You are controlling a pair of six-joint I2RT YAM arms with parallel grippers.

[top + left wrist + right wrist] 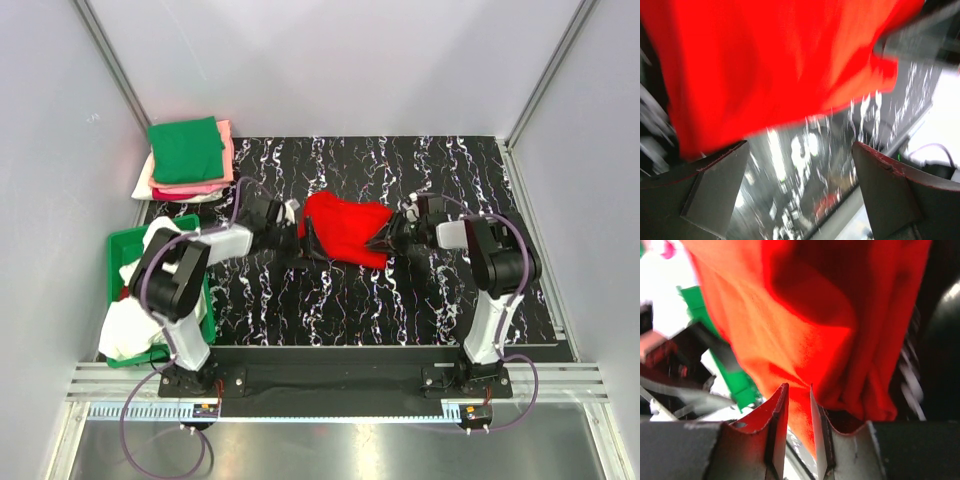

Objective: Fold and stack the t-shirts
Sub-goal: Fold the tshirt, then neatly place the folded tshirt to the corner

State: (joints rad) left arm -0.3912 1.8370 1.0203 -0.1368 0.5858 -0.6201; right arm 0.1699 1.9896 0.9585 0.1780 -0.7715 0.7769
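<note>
I should next close my left gripper on the red t-shirt's far corner (311,207) (692,132), on the side toward the green bin.
The bright red t-shirt (345,228) is held up above the middle of the black marbled mat (330,295). My left gripper (292,222) sits at its left edge. In the left wrist view that gripper (800,150) is open wide, the red cloth (780,65) hanging just above its left finger with nothing between the jaws. My right gripper (393,235) is at the shirt's right edge. In the right wrist view it (799,390) is nearly closed, with a fold of the red cloth (805,315) pinched in the narrow gap. A folded stack (188,155) sits at the back left, green on top of pink and white.
A green plastic bin (120,245) stands at the left by the left arm, with white cloth (125,320) spilling over its near side. The bin's green rim (732,377) also shows in the right wrist view. Grey walls enclose the mat on three sides.
</note>
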